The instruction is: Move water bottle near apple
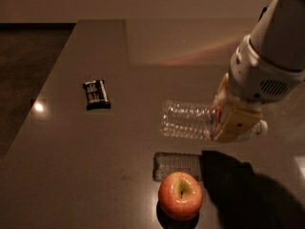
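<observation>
The water bottle, now held sideways above the table, will be released by my gripper so that it lies on its side on the table (207, 159), just behind the apple.
The water bottle (187, 119) is clear and ribbed, held lying sideways in the air above the table, its base pointing left and its white cap at the right. My gripper (234, 120) is shut on its neck end, at the right of the view. The bottle's shadow falls on the table just below it. The apple (180, 195), red and yellow with a stem dimple, sits on the table at the lower middle, directly below and in front of the bottle.
A dark rectangular snack bar (96, 94) lies on the table at the left. The table's left edge (47, 85) runs diagonally, with dark floor beyond. My arm's shadow darkens the lower right of the table.
</observation>
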Available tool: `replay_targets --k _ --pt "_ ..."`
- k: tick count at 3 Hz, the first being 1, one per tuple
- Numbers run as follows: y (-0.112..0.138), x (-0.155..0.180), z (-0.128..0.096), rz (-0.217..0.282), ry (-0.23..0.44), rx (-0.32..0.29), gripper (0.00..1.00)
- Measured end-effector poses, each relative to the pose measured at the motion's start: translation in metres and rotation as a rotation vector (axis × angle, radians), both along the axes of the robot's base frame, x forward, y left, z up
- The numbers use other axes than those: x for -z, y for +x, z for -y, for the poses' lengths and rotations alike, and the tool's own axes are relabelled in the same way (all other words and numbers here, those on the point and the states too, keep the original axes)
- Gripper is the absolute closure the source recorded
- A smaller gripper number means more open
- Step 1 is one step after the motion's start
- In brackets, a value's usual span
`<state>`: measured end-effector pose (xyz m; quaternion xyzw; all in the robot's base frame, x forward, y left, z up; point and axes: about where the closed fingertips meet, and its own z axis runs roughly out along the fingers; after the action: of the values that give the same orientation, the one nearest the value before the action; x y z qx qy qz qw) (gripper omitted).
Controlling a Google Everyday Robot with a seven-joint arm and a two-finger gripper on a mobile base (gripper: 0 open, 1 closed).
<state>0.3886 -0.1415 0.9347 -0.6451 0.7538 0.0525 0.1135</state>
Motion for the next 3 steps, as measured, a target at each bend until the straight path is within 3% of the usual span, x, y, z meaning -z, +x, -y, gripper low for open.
replay_targets --k 1,3 --pt "-0.021 0.017 -0.006 -0.036 -0.024 0.001 1.0" --pt "-0.028 0.057 -0.006 -0.121 -0.087 0.021 1.0"
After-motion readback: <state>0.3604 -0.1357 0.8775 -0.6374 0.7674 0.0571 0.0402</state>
